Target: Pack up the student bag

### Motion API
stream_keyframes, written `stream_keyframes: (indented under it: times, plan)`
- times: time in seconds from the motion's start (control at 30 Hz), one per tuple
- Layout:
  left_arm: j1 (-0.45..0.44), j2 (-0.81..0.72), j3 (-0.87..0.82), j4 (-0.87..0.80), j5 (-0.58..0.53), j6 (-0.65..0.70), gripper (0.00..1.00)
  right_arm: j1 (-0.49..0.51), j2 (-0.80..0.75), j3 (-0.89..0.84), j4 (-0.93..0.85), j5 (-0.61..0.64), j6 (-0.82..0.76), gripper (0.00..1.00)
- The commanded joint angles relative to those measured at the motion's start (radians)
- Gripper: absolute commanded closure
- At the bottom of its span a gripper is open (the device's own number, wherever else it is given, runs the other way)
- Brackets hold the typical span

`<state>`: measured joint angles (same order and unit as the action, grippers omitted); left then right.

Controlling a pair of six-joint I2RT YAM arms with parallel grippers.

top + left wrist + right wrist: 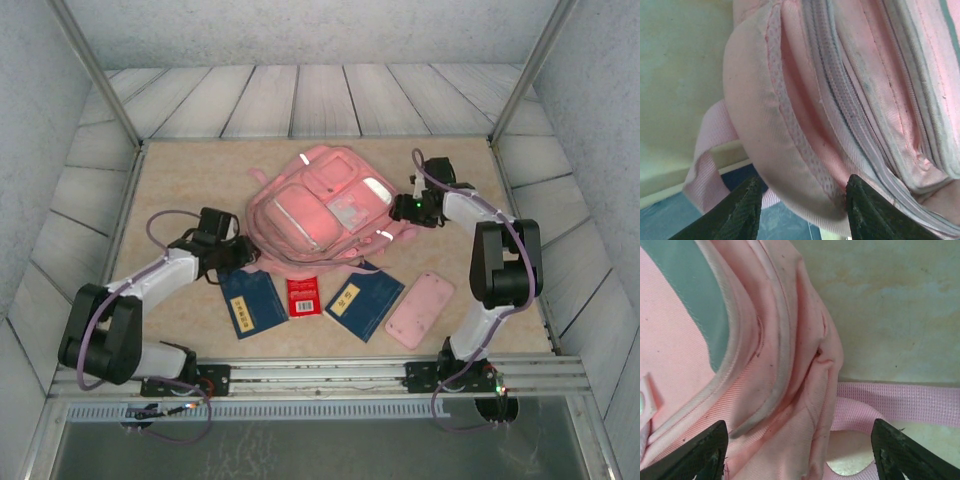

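Observation:
I will straighten the bag, which lies at a slant with its near edge over the blue booklets, before my right gripper takes the bag's corner [384,240] beside it.
The student bag [320,205] is a big pink backpack lying flat in the middle of the table, front pockets up. At its lower left corner is my left gripper [236,252]. In the left wrist view the bag's padded rim [770,125] lies between the fingers of the left gripper [802,205]. The right finger touches the fabric and the left one stands off it, so the gripper is open. My right gripper [402,210] is at the bag's right side, open wide [800,450] over a fold of pink fabric [805,390] and a strap [900,402].
In front of the bag lie two dark blue booklets [252,303] [364,300], a small red booklet [304,296] between them, and a flat pink case [420,309] at the right. Grey walls and metal posts surround the table.

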<state>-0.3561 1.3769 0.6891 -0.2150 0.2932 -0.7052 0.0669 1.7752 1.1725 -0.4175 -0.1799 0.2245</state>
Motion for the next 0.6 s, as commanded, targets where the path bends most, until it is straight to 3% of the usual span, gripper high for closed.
stream_keyframes:
  times: [0.0, 0.13, 0.33, 0.57]
  plan:
    - [-0.006, 0.039, 0.016, 0.043, 0.008, -0.002, 0.6, -0.007, 0.025, -0.033, 0.049, -0.123, 0.013, 0.33]
    - [0.003, 0.076, 0.063, 0.038, -0.022, 0.021, 0.75, -0.007, 0.033, -0.052, 0.067, -0.214, 0.02, 0.53]
    - [0.029, 0.15, 0.179, 0.013, -0.03, 0.082, 0.88, -0.008, -0.002, -0.077, 0.052, -0.228, 0.014, 0.8]
    - [0.067, 0.303, 0.337, 0.034, -0.056, 0.19, 0.92, -0.007, -0.081, -0.131, 0.054, -0.257, 0.028, 0.89]
